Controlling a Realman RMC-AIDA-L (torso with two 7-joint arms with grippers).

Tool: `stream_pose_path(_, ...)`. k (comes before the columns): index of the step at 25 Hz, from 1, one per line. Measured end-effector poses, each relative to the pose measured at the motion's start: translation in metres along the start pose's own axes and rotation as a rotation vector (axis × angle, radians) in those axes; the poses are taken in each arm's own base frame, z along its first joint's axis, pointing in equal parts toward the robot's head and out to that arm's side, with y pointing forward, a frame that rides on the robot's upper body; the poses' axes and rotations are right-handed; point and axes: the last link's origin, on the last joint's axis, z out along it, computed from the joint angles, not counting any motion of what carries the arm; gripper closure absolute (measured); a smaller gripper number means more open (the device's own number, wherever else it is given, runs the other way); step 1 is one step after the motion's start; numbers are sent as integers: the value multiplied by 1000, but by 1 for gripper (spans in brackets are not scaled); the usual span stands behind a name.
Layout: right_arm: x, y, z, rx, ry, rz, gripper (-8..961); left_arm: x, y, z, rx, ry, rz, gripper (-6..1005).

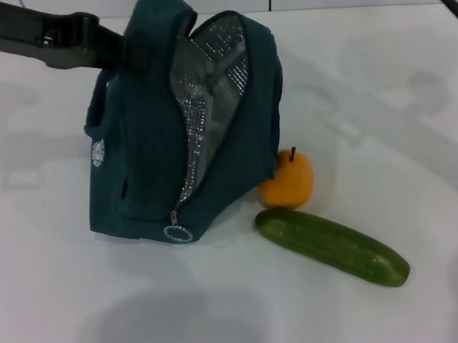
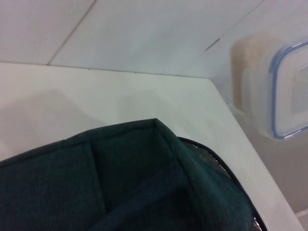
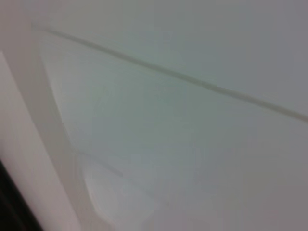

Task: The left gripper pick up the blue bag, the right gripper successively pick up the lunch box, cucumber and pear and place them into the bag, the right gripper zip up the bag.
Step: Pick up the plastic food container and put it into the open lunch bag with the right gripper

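The robot's right gripper needs to release the lunch box, now raised beyond the bag, inside the silver lining of the blue bag's opening point(image 1: 210, 125).
The blue bag point(image 1: 144, 160) stands tilted on the white table, its top open and the silver lining point(image 1: 209, 88) showing. My left gripper point(image 1: 127, 54) reaches in from the upper left and is shut on the bag's top edge. The left wrist view shows the bag's fabric point(image 2: 120, 183) close up. The pear point(image 1: 287, 180) sits against the bag's right side. The cucumber point(image 1: 331, 247) lies just in front of the pear. The lunch box point(image 2: 288, 91) appears only in the left wrist view, raised beyond the bag; what holds it is hidden. My right gripper is out of view.
The bag's ring zip pull point(image 1: 178, 233) hangs at its lower front corner. The white table point(image 1: 82, 302) stretches around the objects. A wall with panel seams point(image 2: 144, 38) stands behind its far edge. A dark cable point(image 1: 450, 0) crosses the top right corner.
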Motion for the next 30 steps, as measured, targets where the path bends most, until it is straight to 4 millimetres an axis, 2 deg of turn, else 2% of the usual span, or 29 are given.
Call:
stream_pose_path(1,7,-2,10,7,50,8,857,0,0,2,-6,-3,-1,954)
stream_pose_path(3,12,-4,16,19,88,11,857,0,1,4,-14,-7,-2,954)
stream_pose_path(9,27,-13,25,83,185,10,858,0,1,7,-19,-5,3,954)
stream_pose_path(17,46,-25,20,163,297,5,856,1,-2,7,-11,10,4,954)
stream_pose_path(30,72,-32,11,225,373,1,827,-1,-8,11,-27,13,-17,954)
